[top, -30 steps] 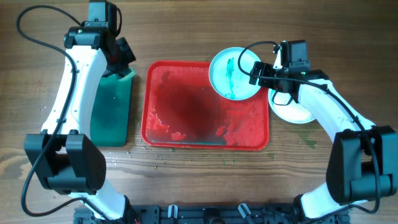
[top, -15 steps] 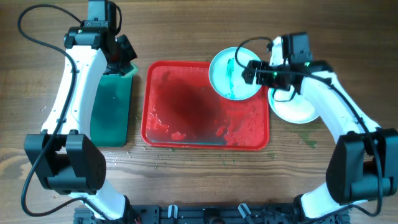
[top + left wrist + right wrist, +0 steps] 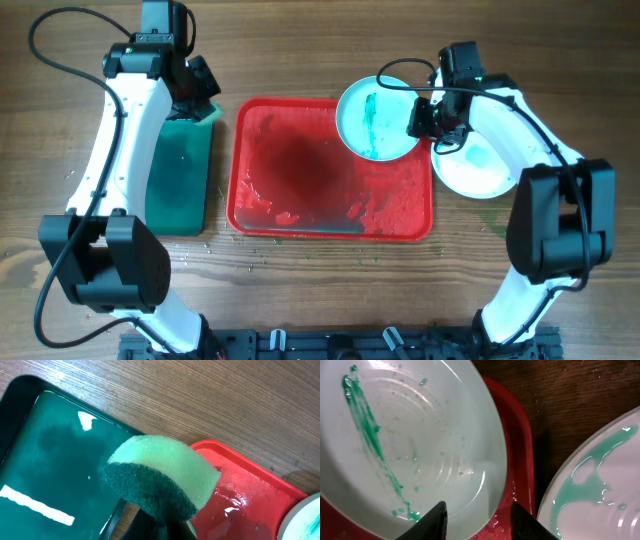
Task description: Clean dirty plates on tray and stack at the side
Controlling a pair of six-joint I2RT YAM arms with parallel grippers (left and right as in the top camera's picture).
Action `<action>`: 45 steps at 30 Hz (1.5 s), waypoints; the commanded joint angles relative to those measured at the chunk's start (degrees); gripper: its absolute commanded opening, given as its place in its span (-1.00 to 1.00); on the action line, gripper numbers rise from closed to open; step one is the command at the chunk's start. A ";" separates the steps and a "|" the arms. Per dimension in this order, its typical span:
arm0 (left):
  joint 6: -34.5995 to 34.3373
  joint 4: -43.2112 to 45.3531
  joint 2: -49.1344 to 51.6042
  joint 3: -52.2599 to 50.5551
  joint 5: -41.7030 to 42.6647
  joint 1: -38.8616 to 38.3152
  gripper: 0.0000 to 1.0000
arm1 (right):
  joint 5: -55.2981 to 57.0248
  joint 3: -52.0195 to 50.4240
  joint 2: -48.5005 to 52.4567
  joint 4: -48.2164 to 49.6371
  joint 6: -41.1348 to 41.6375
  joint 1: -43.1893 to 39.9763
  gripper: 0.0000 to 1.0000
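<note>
The pale plate overhangs the red tray's far edge, away from the sponge; I need to pull its rim (image 3: 496, 505) inward with my right gripper before scrubbing.
A pale plate (image 3: 372, 120) (image 3: 415, 445) with a teal-green smear lies on the far right corner of the red tray (image 3: 300, 165) (image 3: 517, 435). My right gripper (image 3: 425, 118) (image 3: 479, 520) is open and straddles that plate's right rim, one finger over the plate's inside, the other over the tray's rim. A second plate (image 3: 478, 168) (image 3: 600, 485) with a green wash sits on the table just right of the tray. My left gripper (image 3: 197, 95) (image 3: 160, 527) is shut on a green sponge (image 3: 160, 477) above the gap between the two trays.
A dark green tray (image 3: 180, 175) (image 3: 50, 470) holding liquid stands left of the red tray. The red tray's floor is wet with foam patches (image 3: 375, 205). Bare wooden table (image 3: 320, 280) lies in front of both trays.
My right gripper has shifted back rightward to the smeared plate's right rim and its jaws have narrowed around it. The left arm and sponge have not moved.
</note>
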 commanded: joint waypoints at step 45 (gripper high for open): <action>-4.92 -1.42 0.00 -2.56 4.48 -4.94 -0.92 | 3.43 5.29 9.94 3.58 -4.92 21.44 -0.25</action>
